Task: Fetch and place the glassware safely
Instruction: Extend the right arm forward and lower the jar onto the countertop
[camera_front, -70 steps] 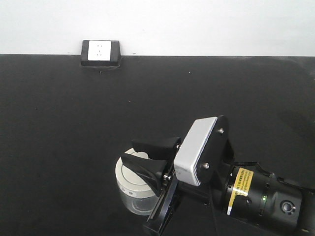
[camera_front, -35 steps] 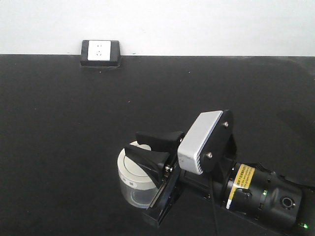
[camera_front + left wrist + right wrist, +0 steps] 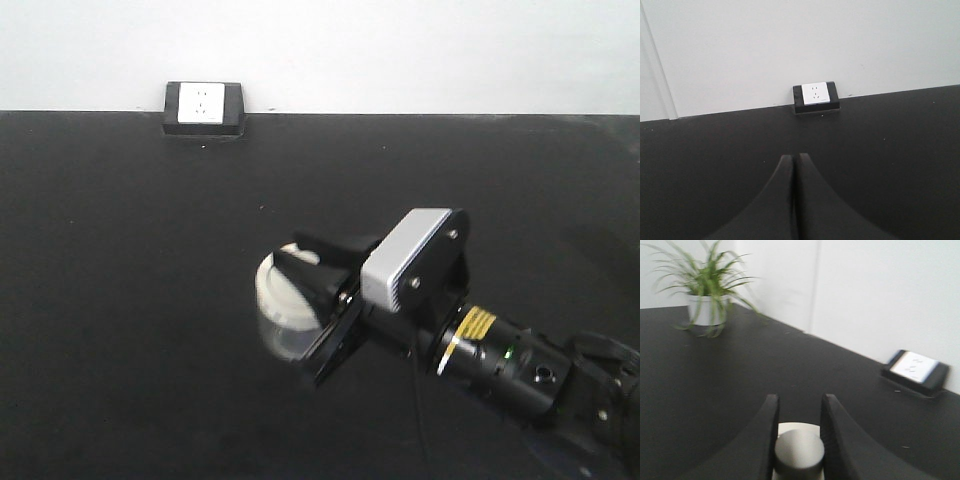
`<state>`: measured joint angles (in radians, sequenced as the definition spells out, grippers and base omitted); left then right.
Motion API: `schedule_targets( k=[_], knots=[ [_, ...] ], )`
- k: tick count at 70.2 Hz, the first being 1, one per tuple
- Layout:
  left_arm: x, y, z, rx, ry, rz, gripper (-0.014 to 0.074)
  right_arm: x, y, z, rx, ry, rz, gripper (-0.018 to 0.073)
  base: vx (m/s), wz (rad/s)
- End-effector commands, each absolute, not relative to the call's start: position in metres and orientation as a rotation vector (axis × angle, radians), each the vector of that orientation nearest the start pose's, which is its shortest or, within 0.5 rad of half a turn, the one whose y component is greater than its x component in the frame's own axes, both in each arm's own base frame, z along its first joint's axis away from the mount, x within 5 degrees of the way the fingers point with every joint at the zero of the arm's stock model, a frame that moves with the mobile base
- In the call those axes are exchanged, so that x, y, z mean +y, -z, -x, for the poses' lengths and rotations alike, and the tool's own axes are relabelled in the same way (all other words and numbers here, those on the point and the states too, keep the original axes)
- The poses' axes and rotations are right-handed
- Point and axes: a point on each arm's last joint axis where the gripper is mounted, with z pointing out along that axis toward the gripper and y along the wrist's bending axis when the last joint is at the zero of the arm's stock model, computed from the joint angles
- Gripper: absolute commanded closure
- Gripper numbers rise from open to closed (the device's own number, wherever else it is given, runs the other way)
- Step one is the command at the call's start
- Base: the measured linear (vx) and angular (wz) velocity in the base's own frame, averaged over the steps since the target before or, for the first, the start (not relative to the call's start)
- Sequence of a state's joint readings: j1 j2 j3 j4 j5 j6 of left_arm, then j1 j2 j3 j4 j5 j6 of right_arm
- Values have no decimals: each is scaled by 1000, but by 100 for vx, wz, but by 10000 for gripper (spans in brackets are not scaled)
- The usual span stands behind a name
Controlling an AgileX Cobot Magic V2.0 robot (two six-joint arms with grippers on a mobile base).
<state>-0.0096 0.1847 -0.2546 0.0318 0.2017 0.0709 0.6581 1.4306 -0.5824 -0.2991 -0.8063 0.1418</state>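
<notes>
Next, my right gripper puts the glass jar down on the bare middle of the black table (image 3: 308, 277), well short of the black box.
The glass jar (image 3: 284, 318) with its cream-white lid (image 3: 277, 285) hangs tilted over the black table (image 3: 120, 260), left of the middle in the front view. My right gripper (image 3: 303, 262) reaches in from the lower right and is shut on the lid's knob. In the right wrist view the knob (image 3: 799, 454) sits clamped between the two fingers, with my gripper (image 3: 799, 401) above the lid (image 3: 798, 428). My left gripper (image 3: 792, 158) is shut and empty over bare table in its own view. It does not show in the front view.
A black box with a white socket face (image 3: 204, 108) stands at the table's far edge against the white wall; it also shows in the left wrist view (image 3: 816, 95) and the right wrist view (image 3: 914, 369). A potted green plant (image 3: 707, 295) stands far off on the table.
My right gripper has moved up and farther back over the table with the jar held by its knob. The jar still hangs tilted.
</notes>
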Motion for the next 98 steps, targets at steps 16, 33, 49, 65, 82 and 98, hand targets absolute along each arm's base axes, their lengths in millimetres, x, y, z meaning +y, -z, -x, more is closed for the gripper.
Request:
schedule_targets(
  k=[16, 33, 49, 65, 82, 98],
  knots=[
    [-1, -284, -65, 1529, -61, -77, 603, 161, -270, -272, 1224, -577, 626, 560, 0, 0],
    [-1, -284, -65, 1529, -61, -77, 603, 166, -258, -322, 1202, -552, 628, 560, 0, 0],
    [-1, -284, -65, 1529, -61, -77, 603, 180, -229, -358, 1244, -557, 637, 560, 0, 0],
    [-1, -284, -65, 1529, -61, -77, 603, 191, -196, -382, 1251, -581, 628, 560, 0, 0],
    [-1, -284, -65, 1529, -61, -77, 603, 196, -166, -396, 1266, -599, 618, 560, 0, 0],
    [-1, -284, -65, 1529, -61, -77, 603, 197, -151, -398, 1287, -578, 638, 560, 0, 0]
  ],
)
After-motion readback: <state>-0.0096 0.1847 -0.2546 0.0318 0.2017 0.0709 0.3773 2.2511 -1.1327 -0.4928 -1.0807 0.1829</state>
